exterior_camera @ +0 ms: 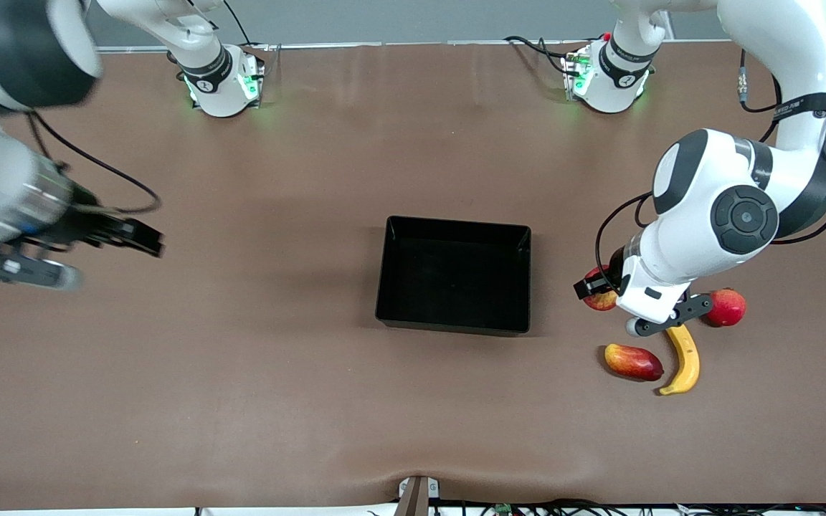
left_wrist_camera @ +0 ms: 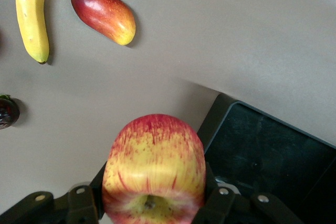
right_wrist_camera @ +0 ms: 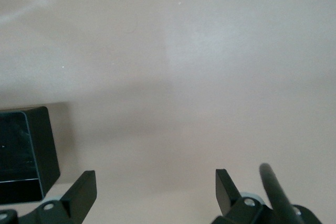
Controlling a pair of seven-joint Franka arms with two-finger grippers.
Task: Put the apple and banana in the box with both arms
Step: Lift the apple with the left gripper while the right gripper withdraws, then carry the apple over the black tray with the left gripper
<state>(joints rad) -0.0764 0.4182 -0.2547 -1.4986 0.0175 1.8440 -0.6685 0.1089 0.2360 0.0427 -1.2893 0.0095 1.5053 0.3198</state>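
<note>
Next, I release the apple from my left gripper on the black box's bottom, just off its middle [exterior_camera: 470, 259] toward the round fruit. The apple is now just off the box's end.
My left gripper [exterior_camera: 594, 288] is shut on the apple [exterior_camera: 603, 299], a red fruit with yellow streaks, just off the box's end toward the left arm. In the left wrist view the apple [left_wrist_camera: 155, 161] fills the jaws of that gripper [left_wrist_camera: 155, 184]. The banana [exterior_camera: 684, 360] lies on the table nearer the front camera than the gripper; it also shows in the left wrist view [left_wrist_camera: 30, 14]. The black box [exterior_camera: 456, 223] sits at mid-table and looks empty; one corner of it shows in each wrist view [left_wrist_camera: 262, 150] [right_wrist_camera: 21, 150]. My right gripper [exterior_camera: 149, 242] is open and empty over bare table toward the right arm's end [right_wrist_camera: 156, 182].
A red-yellow mango-shaped fruit [exterior_camera: 633, 361] lies beside the banana, on the box's side of it, and also shows in the left wrist view [left_wrist_camera: 103, 10]. A pinkish-red round fruit [exterior_camera: 725, 307] sits beside the left arm's wrist. The brown table [exterior_camera: 277, 373] stretches around the box.
</note>
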